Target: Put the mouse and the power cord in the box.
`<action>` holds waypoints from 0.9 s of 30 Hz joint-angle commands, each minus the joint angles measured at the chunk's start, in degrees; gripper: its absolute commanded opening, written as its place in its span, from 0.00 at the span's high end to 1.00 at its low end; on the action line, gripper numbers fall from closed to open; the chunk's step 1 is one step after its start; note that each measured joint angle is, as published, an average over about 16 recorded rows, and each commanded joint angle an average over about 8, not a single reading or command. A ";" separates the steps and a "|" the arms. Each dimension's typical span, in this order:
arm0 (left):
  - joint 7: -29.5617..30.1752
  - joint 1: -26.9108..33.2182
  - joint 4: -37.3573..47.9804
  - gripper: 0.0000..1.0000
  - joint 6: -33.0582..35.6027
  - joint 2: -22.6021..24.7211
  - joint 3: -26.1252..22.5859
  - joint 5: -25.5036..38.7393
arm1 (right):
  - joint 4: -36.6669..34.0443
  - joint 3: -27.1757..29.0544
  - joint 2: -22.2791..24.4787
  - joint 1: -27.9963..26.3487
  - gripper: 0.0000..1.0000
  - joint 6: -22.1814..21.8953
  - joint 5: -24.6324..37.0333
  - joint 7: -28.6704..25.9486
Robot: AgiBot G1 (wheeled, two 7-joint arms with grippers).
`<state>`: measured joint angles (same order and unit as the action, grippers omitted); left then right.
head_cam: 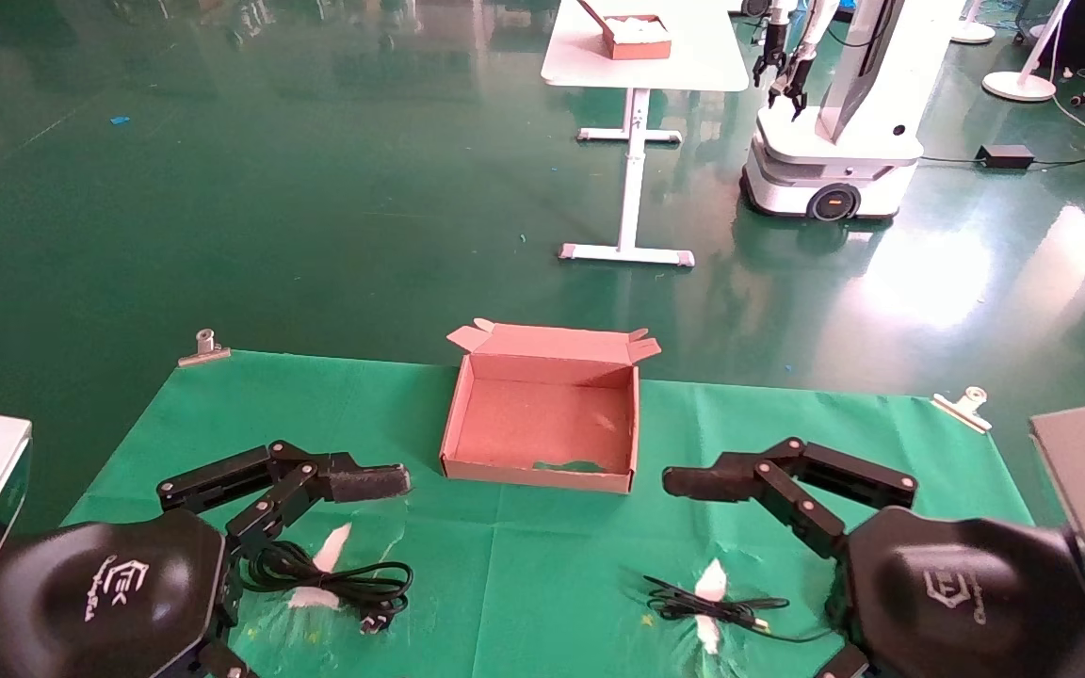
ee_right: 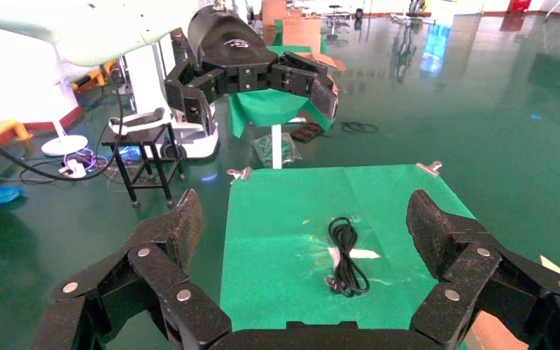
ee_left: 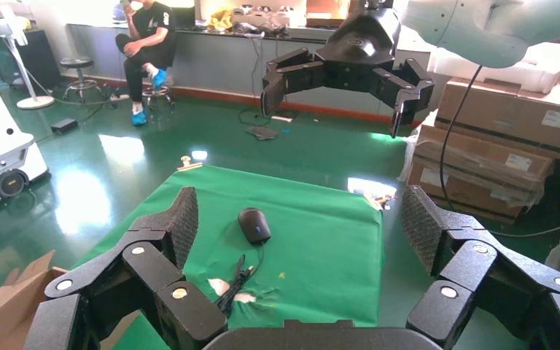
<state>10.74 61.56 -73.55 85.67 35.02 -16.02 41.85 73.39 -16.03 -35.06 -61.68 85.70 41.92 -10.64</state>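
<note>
I will close my left gripper on the bundled middle (head_cam: 331, 580) of the coiled power cord, where it crosses the white tear in the cloth.
The reddish-brown box (head_cam: 460, 424) lies open at the back middle of the green cloth, lid flap folded back, nothing inside. The coiled power cord (head_cam: 335, 579) (ee_right: 346, 255) rests at the front left, below my left arm. The black mouse (ee_left: 254, 224) sits on the right side with its thin cable (head_cam: 707, 605) bundled near the front; in the head view my right arm hides the mouse itself. My left gripper (ee_left: 302, 215) hovers open left of the box, one of its fingers (head_cam: 368, 482) beside it. My right gripper (ee_right: 308, 219) hovers open right of the box, fingers (head_cam: 703, 482) empty.
Metal clips (head_cam: 203, 348) (head_cam: 966, 405) pin the cloth's back corners. White tears (head_cam: 328, 548) (head_cam: 712, 579) show in the cloth near both cables. Beyond the table are green floor, a white table (head_cam: 693, 66) with a small box, and another robot (head_cam: 834, 141).
</note>
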 commanded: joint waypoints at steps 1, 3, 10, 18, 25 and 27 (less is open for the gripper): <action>0.00 0.00 0.00 0.00 0.00 0.00 0.00 0.00 | 0.00 0.00 0.00 0.00 0.00 0.00 0.00 0.00; 0.00 0.00 0.00 0.00 0.00 0.00 0.00 0.00 | 0.00 0.00 0.00 0.00 0.00 0.00 0.00 0.00; 0.00 0.00 0.00 0.00 0.00 0.00 0.00 0.00 | 0.00 0.00 0.00 0.00 0.00 0.00 0.00 0.00; -0.15 0.16 -0.14 0.00 0.06 0.00 -0.17 0.45 | -0.02 -0.01 0.02 0.04 0.00 0.01 0.02 0.01; -2.68 6.64 -1.83 0.00 2.20 1.56 -5.27 13.29 | -4.52 -1.45 0.64 -0.07 0.00 2.46 3.04 2.40; -4.21 10.69 -1.58 0.00 3.11 3.19 -8.49 20.64 | -7.50 -2.73 1.03 -1.12 0.00 3.68 5.43 4.01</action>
<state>5.86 72.72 -73.46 88.39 39.17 -25.28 63.31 64.73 -19.43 -34.13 -64.26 88.41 49.07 -6.02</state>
